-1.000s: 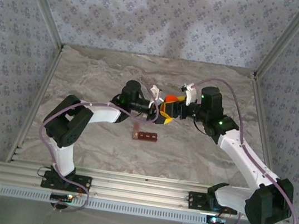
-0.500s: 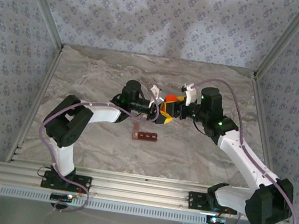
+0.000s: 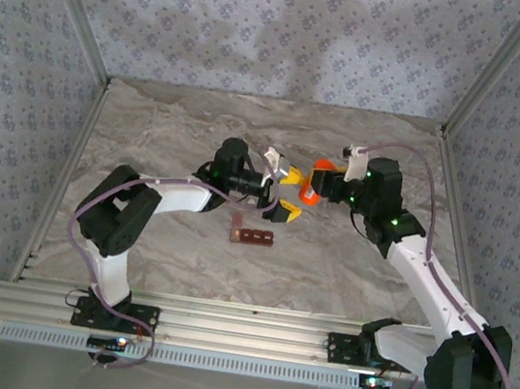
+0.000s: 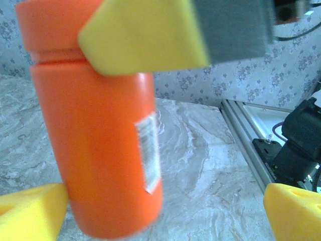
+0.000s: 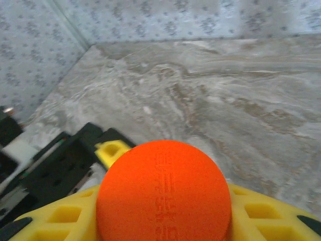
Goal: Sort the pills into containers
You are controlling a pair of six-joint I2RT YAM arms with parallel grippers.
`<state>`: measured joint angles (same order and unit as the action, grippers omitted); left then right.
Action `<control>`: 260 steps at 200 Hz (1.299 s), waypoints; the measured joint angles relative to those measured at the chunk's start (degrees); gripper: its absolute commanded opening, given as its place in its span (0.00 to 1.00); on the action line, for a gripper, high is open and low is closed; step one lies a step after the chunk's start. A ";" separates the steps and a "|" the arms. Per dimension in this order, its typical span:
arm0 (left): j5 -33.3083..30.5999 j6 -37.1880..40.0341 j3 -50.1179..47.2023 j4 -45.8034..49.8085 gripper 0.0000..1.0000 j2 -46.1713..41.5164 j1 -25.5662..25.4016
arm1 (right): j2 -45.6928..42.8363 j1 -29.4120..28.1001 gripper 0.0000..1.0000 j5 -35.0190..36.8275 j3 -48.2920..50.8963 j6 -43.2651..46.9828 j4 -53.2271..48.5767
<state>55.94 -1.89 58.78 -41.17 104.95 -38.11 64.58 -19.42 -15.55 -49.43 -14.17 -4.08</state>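
Observation:
My right gripper needs to set the orange pill bottle, now held above the table's middle, down on the bare marble (image 3: 319,223) between the red-brown containers and my right arm.
My right gripper (image 3: 319,179) is shut on the upper part of an orange pill bottle (image 3: 306,198) and holds it above the table's middle. In the right wrist view the bottle's round top (image 5: 163,196) sits between my yellow fingers (image 5: 55,216). My left gripper (image 3: 287,194) stands open just left of the bottle. In the left wrist view the bottle (image 4: 95,130) hangs beside the left finger (image 4: 30,211), apart from the other finger. The containers (image 3: 252,236), a dark red-brown strip of cells, lie on the table below both grippers. The pills are out of view.
The marble table (image 3: 181,134) is walled by patterned panels on three sides. An aluminium rail (image 3: 239,333) with both arm bases runs along the near edge. The left arm's black wrist (image 5: 60,170) lies close in front of the right gripper.
My left gripper has opened wide and let go of the bottle. The right gripper has pulled to the right with the bottle in it, away from the left fingers.

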 measured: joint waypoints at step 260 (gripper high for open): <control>-54.58 -6.64 -18.01 16.55 0.99 -27.23 0.13 | 10.97 -6.49 0.38 24.44 24.06 3.69 32.26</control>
<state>1.37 -8.54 40.77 -24.62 77.71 -37.98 75.55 -25.91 8.88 -25.36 -10.48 28.18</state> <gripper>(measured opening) 0.993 0.489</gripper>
